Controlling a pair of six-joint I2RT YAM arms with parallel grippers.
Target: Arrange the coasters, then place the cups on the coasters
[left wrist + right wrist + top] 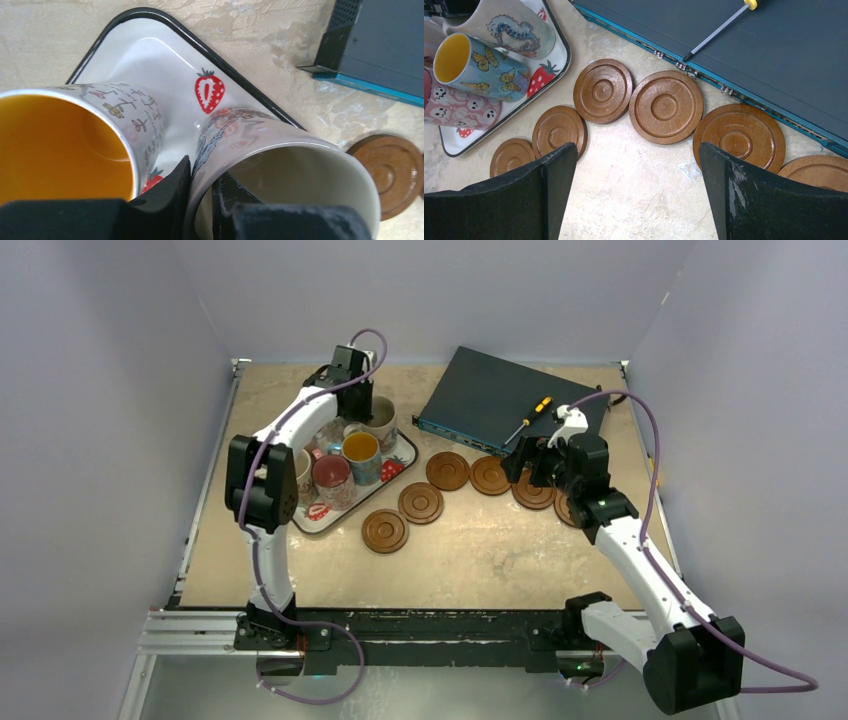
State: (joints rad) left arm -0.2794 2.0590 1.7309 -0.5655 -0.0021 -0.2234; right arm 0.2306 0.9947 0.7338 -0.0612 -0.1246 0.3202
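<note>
Next, my left gripper sets the cream seahorse-print cup down on the brown coaster (448,472) (386,175) nearest the tray-side corner of the dark-blue box.
Several brown ringed coasters lie in an arc on the table, from one (385,531) near the tray to one (533,490) under my right arm; the right wrist view shows them too, one (666,106) in the middle. The cups stand on the strawberry tray (408,452). My left gripper (202,172) is shut on the wall of a cream seahorse-print cup (280,150), one finger inside and one outside. Beside it stands a cup with an orange inside (60,145). Open and holding nothing, my right gripper (636,150) hovers over the coasters.
A flat dark-blue box (500,400) lies at the back right with a yellow-handled screwdriver (530,418) on it, close behind the coasters. A pink cup (332,480) stands near the tray's front. Grey walls close in the table on three sides.
</note>
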